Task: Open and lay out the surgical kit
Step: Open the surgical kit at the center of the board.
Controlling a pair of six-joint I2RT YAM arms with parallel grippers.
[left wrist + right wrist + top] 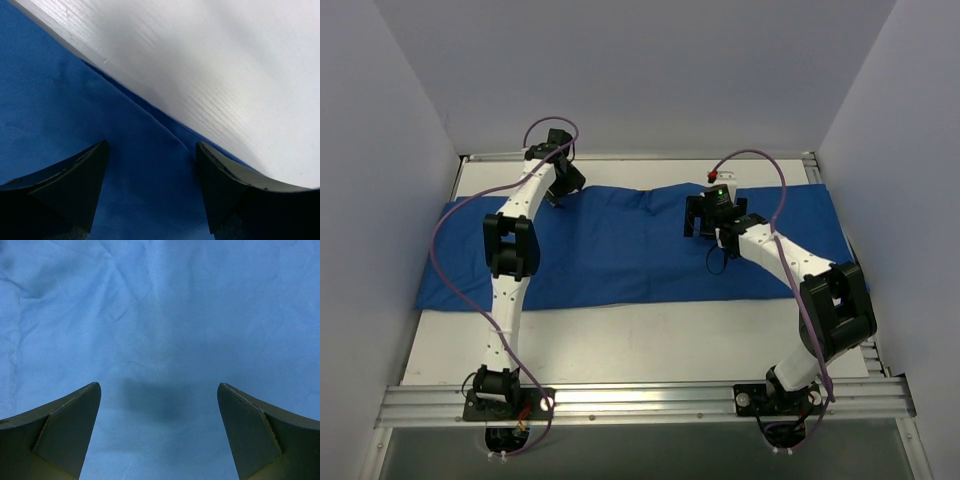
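The robot's right gripper should next move just past the spot it hovers over and close on the top layer's far edge (pixel 704 189) of the blue cloth wrap.
The large royal-blue cloth lies spread flat across the far half of the white table (pixel 620 340), with a few creases. My left gripper (pixel 560 196) is low over the cloth's far edge at the left. In the left wrist view its jaws (pixel 150 150) stand apart over the blue cloth (pixel 75 100), where a fold line meets the bare table (pixel 225 75). My right gripper (pixel 702 226) hovers over the cloth's right half. Its jaws (pixel 159 390) are wide open above the smooth cloth (pixel 160 300), holding nothing.
White walls close in the table at left, right and back. An aluminium rail (pixel 640 400) carries both arm bases at the near edge. Purple cables (pixel 450 225) loop beside each arm. The near strip of the table is bare white.
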